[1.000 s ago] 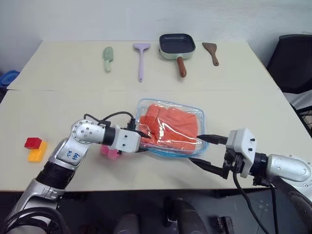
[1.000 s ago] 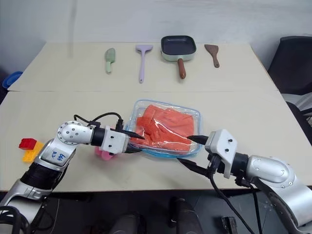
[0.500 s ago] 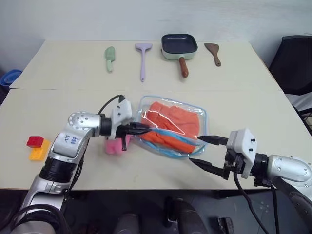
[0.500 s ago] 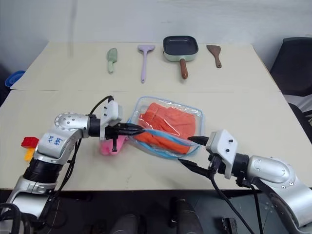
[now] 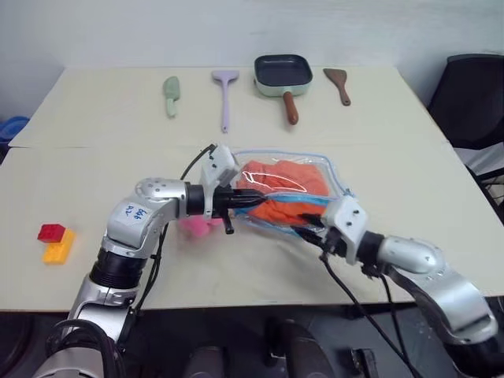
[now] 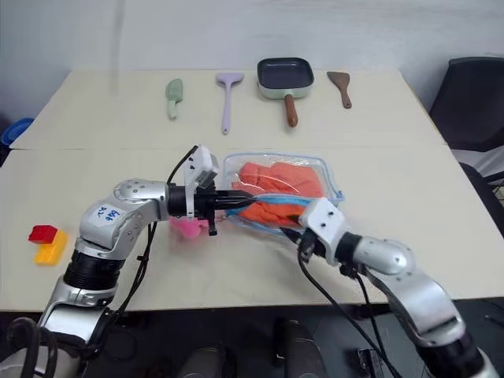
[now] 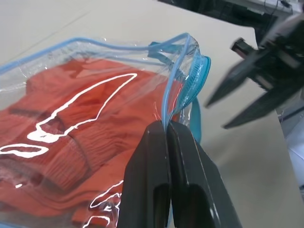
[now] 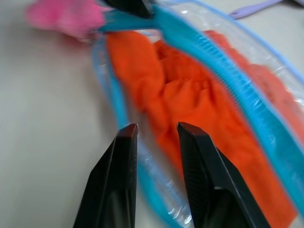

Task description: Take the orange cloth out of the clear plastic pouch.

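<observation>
Next, I spread my right gripper's fingers, which are close together over the pouch's lower blue rim, wider and reach inside to pinch the orange cloth (image 8: 164,118).
The clear plastic pouch (image 5: 287,154) with a light blue rim lies mid-table, its near rim lifted. The folded orange cloth (image 5: 283,185) is inside it. My left gripper (image 5: 250,201) is shut on the pouch's blue rim (image 7: 194,78), holding the mouth up. My right gripper (image 5: 303,224) reaches in from the right at the pouch's near edge. Its fingers (image 8: 124,156) stand a narrow gap apart over the lower blue rim, with the cloth (image 8: 190,104) just beyond them and nothing gripped.
A pink plush toy (image 5: 197,226) lies just left of the pouch. Red and orange bricks (image 5: 55,240) sit at the near left. A frying pan (image 5: 283,75) and three spatulas (image 5: 224,94) line the far side. A dark chair (image 5: 472,102) stands at the right.
My left gripper shut on the pouch's rim, rolled and lifted it, tilting the pouch. My right gripper moved forward and left to the pouch's mouth, and its fingers narrowed.
</observation>
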